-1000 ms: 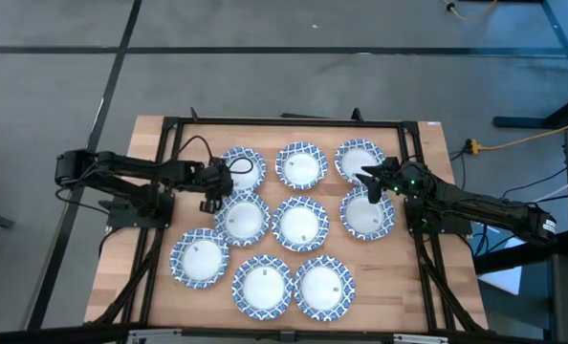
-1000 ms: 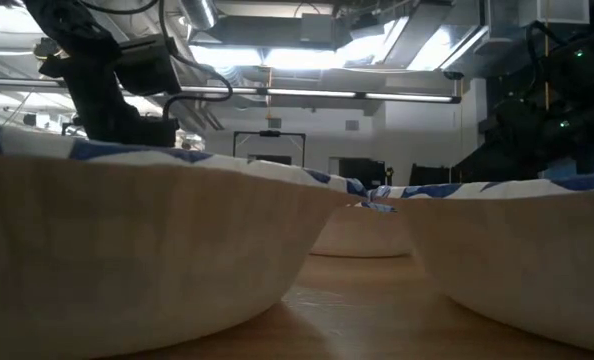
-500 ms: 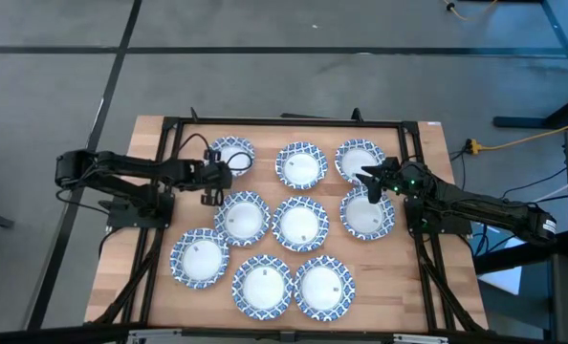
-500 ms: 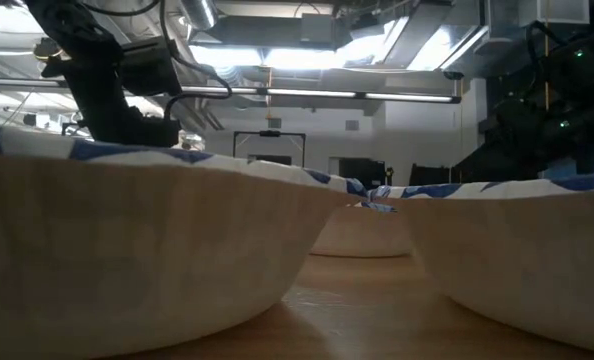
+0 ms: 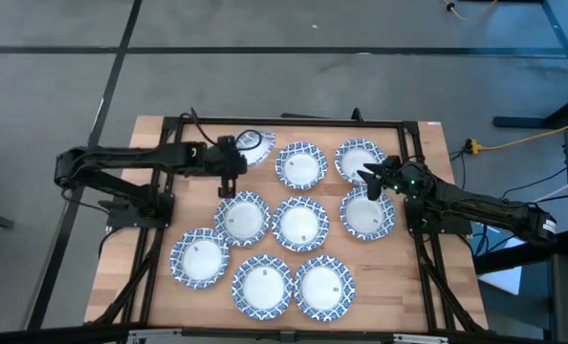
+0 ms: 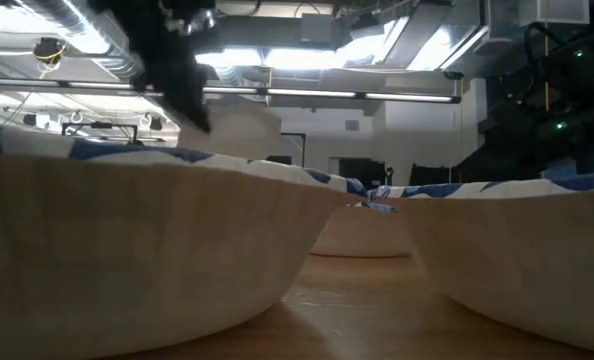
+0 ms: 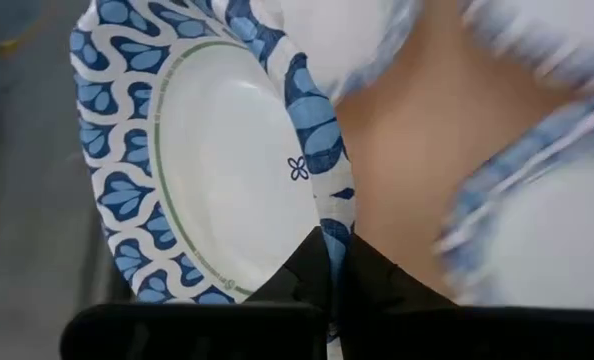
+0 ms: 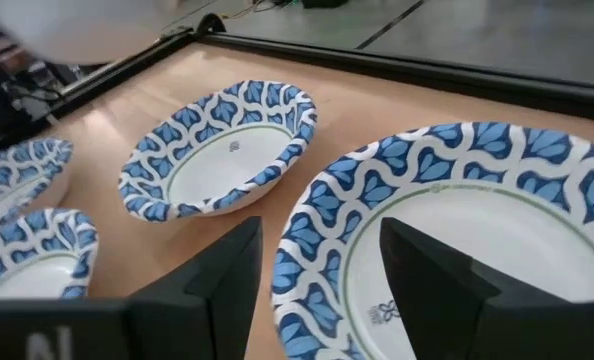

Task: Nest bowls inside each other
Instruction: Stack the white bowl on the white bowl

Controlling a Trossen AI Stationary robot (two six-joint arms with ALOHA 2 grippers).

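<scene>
Next, I set the tilted bowl down inside the middle-row bowl [image 5: 247, 208] nearest my left gripper.
Nine small bowls, white inside with blue-and-white rims. My left gripper [image 5: 234, 155] is shut on one bowl [image 5: 254, 143], held tilted above the table's far-left part; it also shows in the left wrist view [image 7: 207, 150] and the low view [image 6: 242, 128]. The other bowls rest on their bases in rows, among them the far middle bowl [image 5: 300, 164] and the far right bowl [image 5: 359, 160]. My right gripper [image 5: 368, 178] is open and empty at the near edge of the far right bowl [image 8: 467, 230]. My left gripper pinches the bowl's patterned rim [image 7: 329, 225] between its two fingers [image 7: 307, 275], one finger on the inside of the rim and one on the outside. The bowl is lifted clear of the table and tilted, reaching out beyond the fingertips.
The middle row [image 5: 300, 224] and near row [image 5: 263, 285] of bowls stand close together, rims almost touching. A black frame [image 5: 284, 122] runs around the work area. Bare wood [image 5: 150, 143] lies at the table's far left.
My left gripper, shut on the far-left bowl's rim, has drawn the bowl toward the far edge, then lifted it clear and carried it toward the right. The bowl, flat on the table before, now hangs tilted. My right gripper has kept still.
</scene>
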